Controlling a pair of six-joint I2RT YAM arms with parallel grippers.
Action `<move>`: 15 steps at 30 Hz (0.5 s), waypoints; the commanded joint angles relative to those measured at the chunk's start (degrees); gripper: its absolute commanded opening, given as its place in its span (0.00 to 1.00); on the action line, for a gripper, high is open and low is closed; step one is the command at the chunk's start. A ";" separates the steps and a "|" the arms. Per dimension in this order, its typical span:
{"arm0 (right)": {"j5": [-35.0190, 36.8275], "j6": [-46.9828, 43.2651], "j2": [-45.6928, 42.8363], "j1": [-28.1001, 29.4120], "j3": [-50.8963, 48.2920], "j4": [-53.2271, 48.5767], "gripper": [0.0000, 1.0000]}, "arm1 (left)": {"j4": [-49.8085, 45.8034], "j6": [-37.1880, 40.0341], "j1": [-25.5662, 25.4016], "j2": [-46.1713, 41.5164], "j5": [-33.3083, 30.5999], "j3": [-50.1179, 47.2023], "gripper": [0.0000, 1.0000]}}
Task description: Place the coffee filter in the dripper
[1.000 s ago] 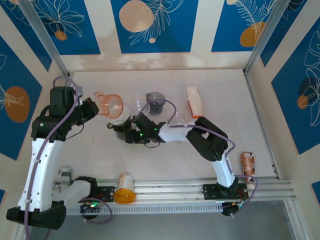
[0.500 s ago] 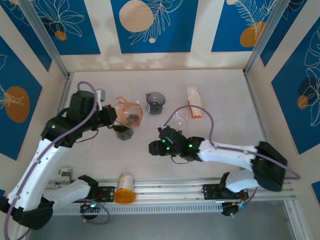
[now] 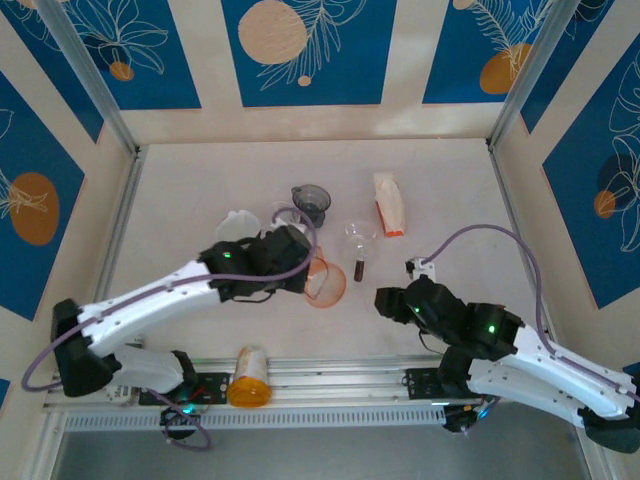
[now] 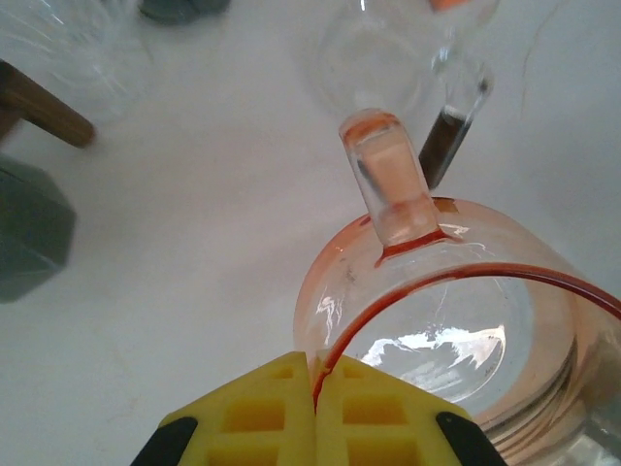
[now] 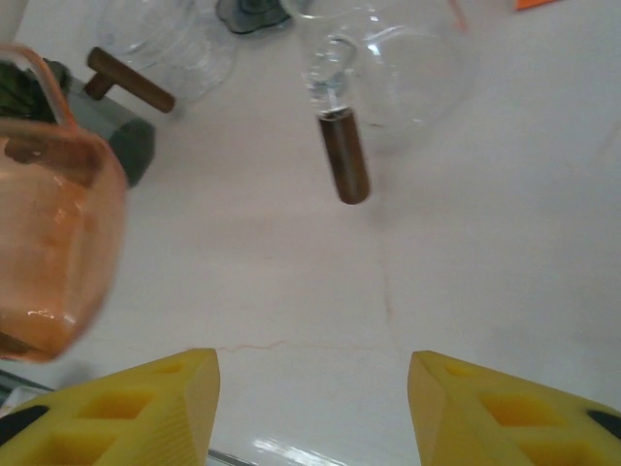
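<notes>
The robot's left gripper will release the orange translucent mug on the table (image 3: 330, 313) between the brown handle and the front rail.
My left gripper (image 3: 310, 276) is shut on the rim of the orange translucent mug (image 3: 326, 284), which hangs at the table's middle. In the left wrist view the yellow fingertips (image 4: 291, 408) pinch the mug's rim (image 4: 456, 330), with its handle pointing away. I see no filter inside it. A white papery shape, apparently the coffee filter (image 3: 237, 222), lies behind my left arm. My right gripper (image 3: 386, 301) stands open to the mug's right with nothing between its fingers (image 5: 126, 408). The mug (image 5: 49, 243) shows at the left of the right wrist view.
A clear glass piece with a brown handle (image 3: 360, 243) lies just behind the mug. Beyond it stand a dark grey cup (image 3: 311, 201) and an orange-white packet (image 3: 389, 203). An orange pill bottle (image 3: 250, 376) rests on the front rail. A grey block (image 4: 29, 233) sits left.
My left arm has swung the mug from the back left to the table's middle. My right arm has pulled back toward the near right, its gripper open.
</notes>
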 commanded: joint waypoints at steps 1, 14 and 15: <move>2.63 1.43 -0.20 -0.09 -0.95 -4.82 0.55 | 5.54 -2.36 -1.46 3.99 -1.10 -2.63 0.00; 2.02 0.04 4.31 -0.16 -0.19 -4.20 0.58 | 9.71 -2.85 -3.18 14.68 -1.95 -5.66 0.00; 1.98 0.18 4.61 -0.24 -0.08 -4.27 0.58 | 9.77 -2.91 -3.25 14.86 -1.77 -5.82 0.00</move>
